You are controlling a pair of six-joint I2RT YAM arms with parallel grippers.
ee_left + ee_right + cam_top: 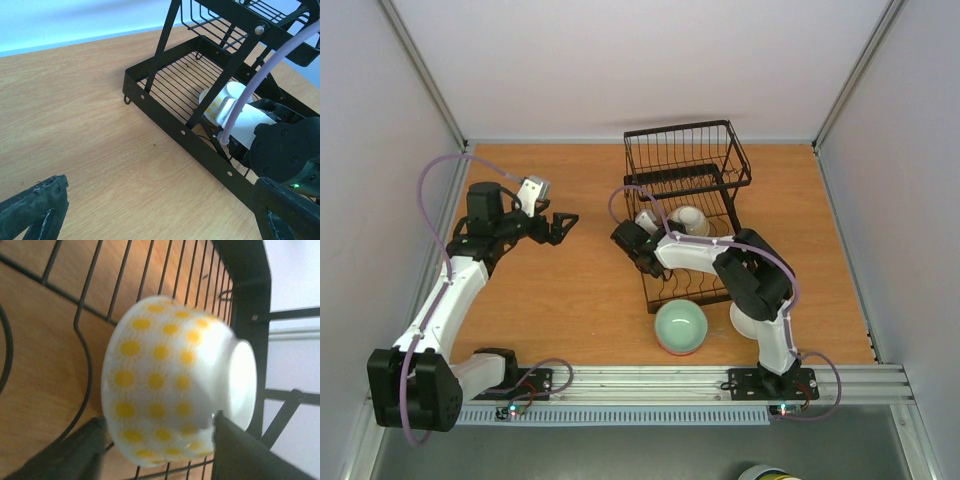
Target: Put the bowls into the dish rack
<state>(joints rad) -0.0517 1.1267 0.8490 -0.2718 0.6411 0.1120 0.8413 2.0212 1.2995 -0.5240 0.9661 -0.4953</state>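
Next, I open my right gripper, grip the bowl's sides (162, 375) deeper and turn it straight, because the white bowl is lying crooked across the rack's wires in a shallow grip.
The black wire dish rack (665, 180) stands at the middle back. My right gripper (640, 238) reaches into its left side. In the right wrist view my right gripper (157, 422) is open over a white bowl with yellow sun dots (165, 385), one finger near its rim and one near its foot. That bowl lies on its side on the rack wires and also shows in the left wrist view (220, 102). A pale green bowl (680, 327) stands upright on the table in front of the rack. My left gripper (556, 228) is open and empty.
A white bowl (744, 322) lies on the table by the rack's near right corner, partly hidden by the right arm. The rack's raised basket section (685, 150) stands at the back. The left wrist view shows the rack's left rail (200, 145) and bare wood (75, 125).
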